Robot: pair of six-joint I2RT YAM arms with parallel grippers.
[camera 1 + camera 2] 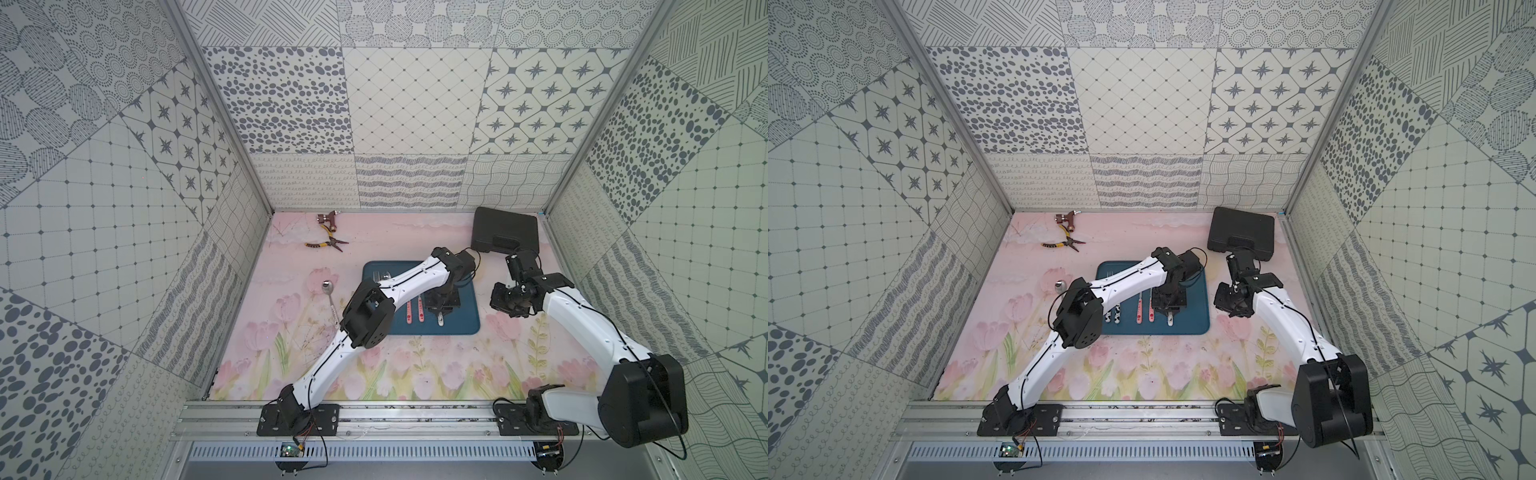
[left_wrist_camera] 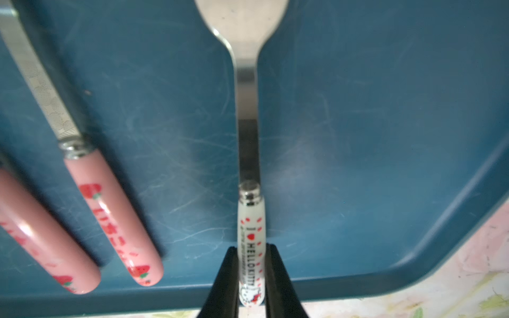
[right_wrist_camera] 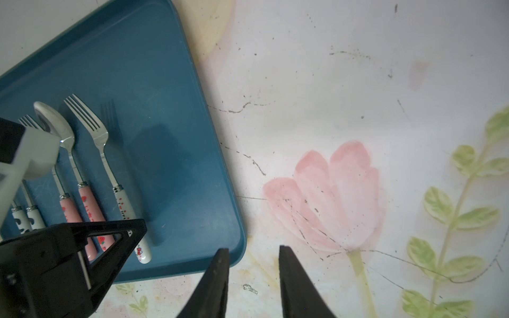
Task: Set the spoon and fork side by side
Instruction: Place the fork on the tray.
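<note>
My left gripper is to let go of the white-handled fork on the blue tray (image 1: 439, 301) (image 2: 241, 114) next to the pink handles.
My left gripper (image 2: 251, 247) is shut on the white, red-dotted handle of a fork (image 2: 250, 220), over the right part of the blue tray (image 2: 358, 137). The right wrist view shows this fork (image 3: 102, 143) with its tines pointing away and its shadow cast to one side on the tray (image 3: 137, 68). Both top views show only its handle end (image 1: 439, 321) (image 1: 1170, 321), under the left gripper (image 1: 440, 309). A metal spoon (image 1: 327, 287) (image 1: 1060, 286) lies on the flowered mat left of the tray, its handle partly behind the left arm. My right gripper (image 3: 253, 249) (image 1: 505, 309) is open and empty, right of the tray.
A pink-handled spoon (image 3: 52, 121) and fork (image 2: 110, 217) and two cow-patterned handles (image 1: 1113, 316) lie in the tray (image 1: 467, 307), left of the held fork. Yellow-handled pliers (image 1: 326, 244) and a brown metal fitting (image 1: 326, 218) are at the back left. A black case (image 1: 505, 228) sits back right.
</note>
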